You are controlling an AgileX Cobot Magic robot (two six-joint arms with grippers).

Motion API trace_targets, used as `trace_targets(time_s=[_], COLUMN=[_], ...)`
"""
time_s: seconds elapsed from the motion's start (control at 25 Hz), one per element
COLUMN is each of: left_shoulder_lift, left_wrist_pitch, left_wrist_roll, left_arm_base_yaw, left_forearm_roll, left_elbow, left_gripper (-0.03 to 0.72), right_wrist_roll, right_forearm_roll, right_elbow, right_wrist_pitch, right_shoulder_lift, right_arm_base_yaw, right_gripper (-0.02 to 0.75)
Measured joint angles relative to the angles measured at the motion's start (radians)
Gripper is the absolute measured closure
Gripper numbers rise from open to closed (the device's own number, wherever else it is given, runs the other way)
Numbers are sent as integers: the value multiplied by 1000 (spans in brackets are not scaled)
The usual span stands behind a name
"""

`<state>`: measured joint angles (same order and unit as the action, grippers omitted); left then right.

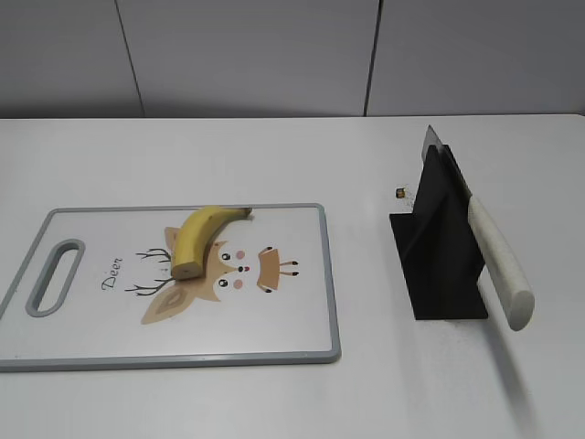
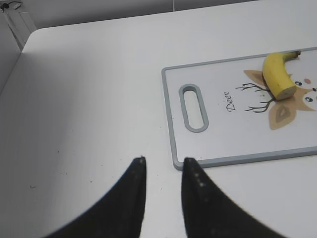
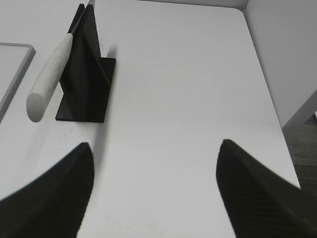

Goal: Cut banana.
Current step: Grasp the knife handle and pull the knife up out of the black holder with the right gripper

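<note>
My right gripper is going to close on the middle of the knife's white handle (image 1: 494, 253) (image 3: 51, 72), since the knife has to come out of the black stand to cut the banana.
The banana (image 1: 195, 240) is a short curved yellow piece with a flat cut end and a dark stem tip. It lies on a white cutting board with a grey rim (image 1: 322, 274) and a deer drawing. It also shows in the left wrist view (image 2: 277, 76). A knife with a white handle (image 1: 498, 263) rests in a black stand (image 1: 439, 247); both show in the right wrist view, knife (image 3: 49, 74) and stand (image 3: 89, 74). My left gripper (image 2: 163, 161) is open and empty near the board's corner. My right gripper (image 3: 156, 146) is wide open and empty, right of the stand. Neither gripper shows in the exterior view.
The white table (image 1: 366, 384) ends at a grey wall behind. The table's right edge (image 3: 267, 89) and the floor beyond show in the right wrist view. A small dark speck (image 1: 400, 193) lies behind the stand. The board has a handle slot (image 2: 193, 107).
</note>
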<state>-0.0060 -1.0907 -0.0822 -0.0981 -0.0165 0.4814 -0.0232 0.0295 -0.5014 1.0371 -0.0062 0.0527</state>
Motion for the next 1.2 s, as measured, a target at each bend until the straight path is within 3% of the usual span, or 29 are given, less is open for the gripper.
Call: trace_targets(time_s=[1.2], left_shoulder_lift=[0], left_wrist_pitch=[0], left_wrist_roll=[0], left_arm_base_yaw=[0], left_forearm_roll=[0], left_elbow=[0], left_gripper=[449], right_wrist_roll=[0], right_forearm_roll=[-10], right_elbow=[-54], right_wrist_pitch=[-29], right_shoulder_lift=[0], right_arm_base_yaw=[0], right_gripper=[156])
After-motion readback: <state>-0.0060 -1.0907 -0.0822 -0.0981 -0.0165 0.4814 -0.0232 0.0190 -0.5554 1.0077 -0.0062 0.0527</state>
